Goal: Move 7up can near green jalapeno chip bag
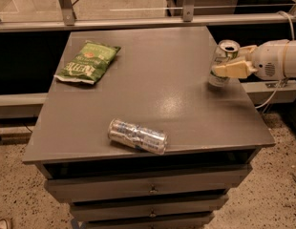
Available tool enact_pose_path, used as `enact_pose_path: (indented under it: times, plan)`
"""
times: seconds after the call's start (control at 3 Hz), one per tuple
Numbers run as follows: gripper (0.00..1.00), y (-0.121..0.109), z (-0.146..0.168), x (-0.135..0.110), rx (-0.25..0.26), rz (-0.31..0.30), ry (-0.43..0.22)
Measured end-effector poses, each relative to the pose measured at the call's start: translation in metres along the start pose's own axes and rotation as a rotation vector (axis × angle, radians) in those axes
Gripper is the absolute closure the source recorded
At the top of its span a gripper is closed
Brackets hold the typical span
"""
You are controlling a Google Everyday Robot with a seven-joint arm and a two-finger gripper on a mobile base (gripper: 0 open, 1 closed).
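My gripper needs to release the 7up can just off the green jalapeno chip bag's edge (120,71) facing the table's middle.
The 7up can (222,63), white and silver with an open top, is at the table's right edge, tilted a little. My gripper (230,61) reaches in from the right and is shut on the can, one cream finger (232,70) across its front. The can looks slightly off the tabletop. The green jalapeno chip bag (89,62) lies flat at the far left of the table, well away from the can.
A slim silver-blue patterned can (137,136) lies on its side near the front edge of the grey table (157,94). Drawers sit below the tabletop. A metal rail and posts run behind the table. My white arm (281,58) and a cable hang off the right side.
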State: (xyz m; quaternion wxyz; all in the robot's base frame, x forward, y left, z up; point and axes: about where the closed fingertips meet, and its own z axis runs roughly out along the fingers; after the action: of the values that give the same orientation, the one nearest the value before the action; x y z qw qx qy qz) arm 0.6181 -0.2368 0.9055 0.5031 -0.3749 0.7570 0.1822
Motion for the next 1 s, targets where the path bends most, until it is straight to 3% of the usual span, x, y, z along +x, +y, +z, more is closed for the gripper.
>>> enact_pose_path:
  times: [0.33, 1.0]
  plan:
    - [1.00, 0.003, 0.003, -0.003, -0.007, -0.005, -0.006]
    - [1.00, 0.075, 0.081, -0.095, -0.166, -0.142, -0.144]
